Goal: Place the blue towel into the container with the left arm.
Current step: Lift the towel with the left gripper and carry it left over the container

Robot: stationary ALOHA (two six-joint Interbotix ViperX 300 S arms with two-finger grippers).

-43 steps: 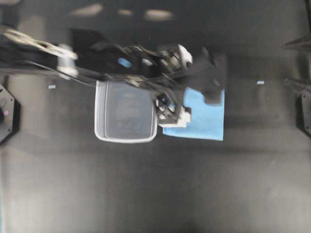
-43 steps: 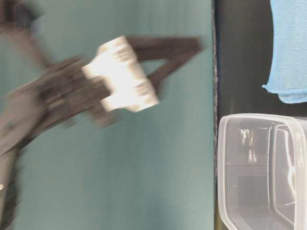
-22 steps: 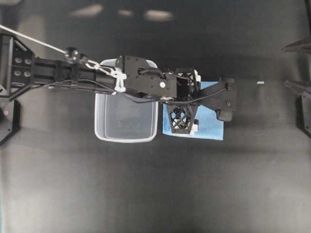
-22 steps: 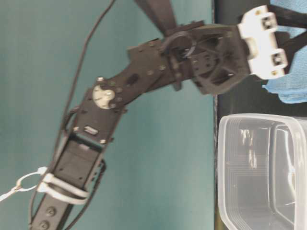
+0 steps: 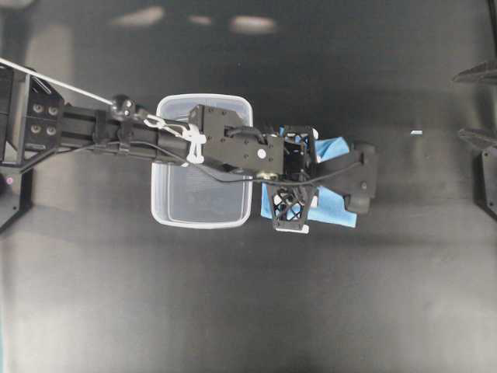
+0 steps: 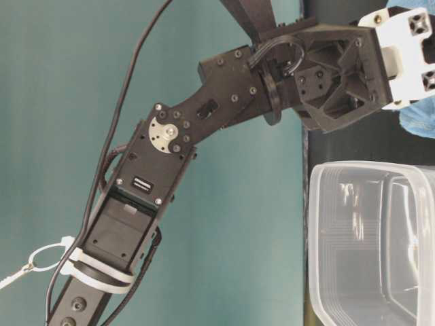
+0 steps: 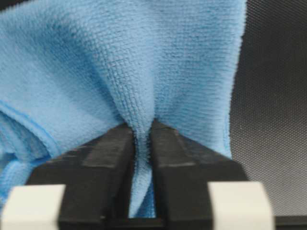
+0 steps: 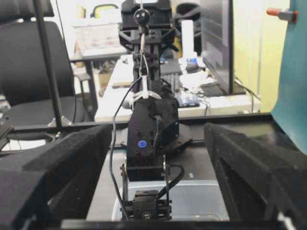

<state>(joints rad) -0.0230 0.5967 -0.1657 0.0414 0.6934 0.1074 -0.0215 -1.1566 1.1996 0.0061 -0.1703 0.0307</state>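
The robot's left gripper should release the blue towel on the middle of the clear container's empty bottom [image 5: 206, 174].
The blue towel [image 5: 335, 210] lies on the black table just right of the container [image 5: 200, 219], a clear rectangular tub that holds nothing. My left gripper [image 5: 299, 203] points down onto the towel's left half, its arm stretched across the tub's top. In the left wrist view the left gripper [image 7: 142, 127] is shut on a pinched-up fold of the towel [image 7: 144, 62]. The table-level view shows the towel [image 6: 420, 117] beside the tub [image 6: 340, 238]. My right gripper [image 5: 467, 105] waits open at the right edge, its foam pads [image 8: 57, 163] wide apart with nothing between them.
A small pale tape mark [image 5: 416, 133] sits on the table right of the towel. A teal wall [image 6: 204, 81] backs the table-level view. The left arm's base [image 5: 23, 124] stands at the left edge, with a desk and chairs beyond the table [image 8: 220, 100].
The left arm came down onto the towel, and its gripper went from open to shut, pinching up a fold so the cloth bunches. The right gripper has not moved.
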